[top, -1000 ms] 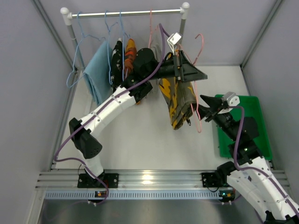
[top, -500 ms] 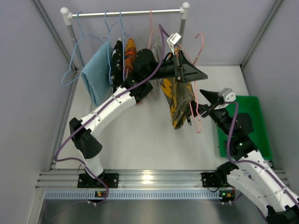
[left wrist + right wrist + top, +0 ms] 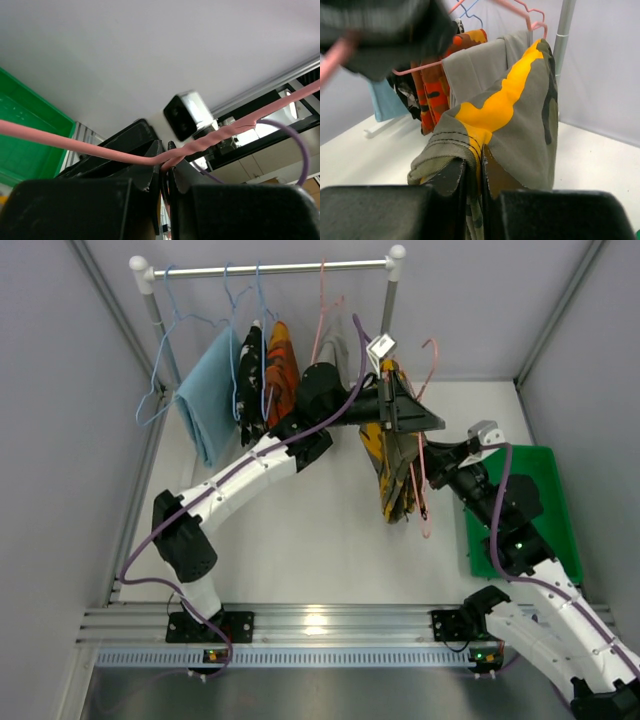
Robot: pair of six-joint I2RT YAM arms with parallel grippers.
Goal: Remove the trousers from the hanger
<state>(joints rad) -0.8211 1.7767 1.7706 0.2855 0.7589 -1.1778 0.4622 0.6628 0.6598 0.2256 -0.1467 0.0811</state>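
Observation:
The robot's right gripper should release the camouflage trousers on the bottom of the green bin (image 3: 505, 508).
The camouflage trousers (image 3: 395, 475) hang folded over the pink wire hanger (image 3: 425, 515), away from the rail. My left gripper (image 3: 415, 420) is shut on the hanger's twisted neck; the left wrist view shows the pink wire (image 3: 75, 141) pinched between the tips of the left gripper (image 3: 167, 147). My right gripper (image 3: 432, 455) reaches in from the right. In the right wrist view the right gripper (image 3: 474, 165) is shut on a folded edge of the trousers (image 3: 520, 115), with yellow and olive cloth squeezed between the fingers.
A rail (image 3: 270, 268) at the back carries blue and pink hangers with a blue cloth (image 3: 205, 405), a black patterned garment, an orange-and-black garment (image 3: 280, 360) and a grey garment (image 3: 335, 345). A green bin (image 3: 525, 510) sits at the right beneath the right arm.
The right gripper moved left up to the trousers and shut on their edge. The left gripper lowered the hanger slightly, and the trousers swung with it.

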